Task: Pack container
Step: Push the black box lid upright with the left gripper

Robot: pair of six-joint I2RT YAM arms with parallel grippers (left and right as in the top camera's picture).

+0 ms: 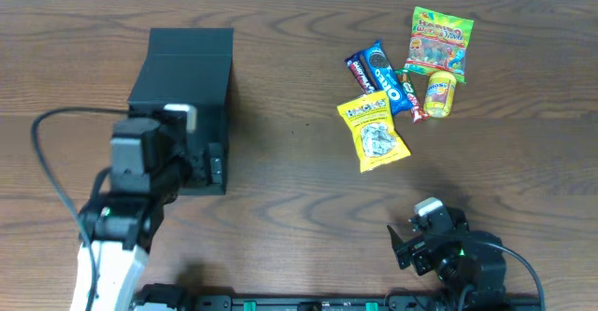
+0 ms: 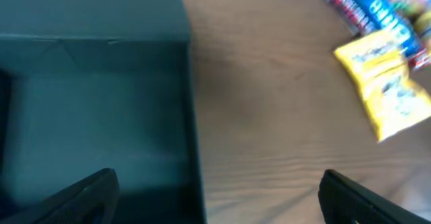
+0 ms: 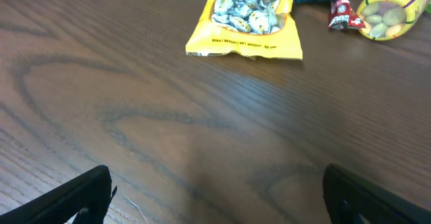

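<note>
The container should slide closer to the snacks, so my left gripper needs to close on the middle of the container's side (image 1: 227, 141) (image 2: 194, 131) facing them.
The container (image 1: 182, 77), a matte black box, stands at the left of the table with its flap lid (image 1: 192, 42) folded back on the far side. In the left wrist view its dark teal inside (image 2: 94, 103) shows with nothing in it. My left gripper (image 1: 207, 164) hovers over the box's near right corner, open. Its fingers straddle the right wall (image 2: 192, 116), and nothing is between them (image 2: 215, 204). My right gripper (image 1: 411, 246) is low at the front right, open and holding nothing (image 3: 215, 197) above bare wood.
Snacks lie at the right: a yellow packet (image 1: 374, 132) (image 3: 246, 15) (image 2: 387, 86), a blue Oreo pack (image 1: 385, 76), a dark bar (image 1: 360, 71), a gummy bag (image 1: 439, 40) and a small yellow canister (image 1: 440, 93) (image 3: 390, 12). Bare wood separates them from the box.
</note>
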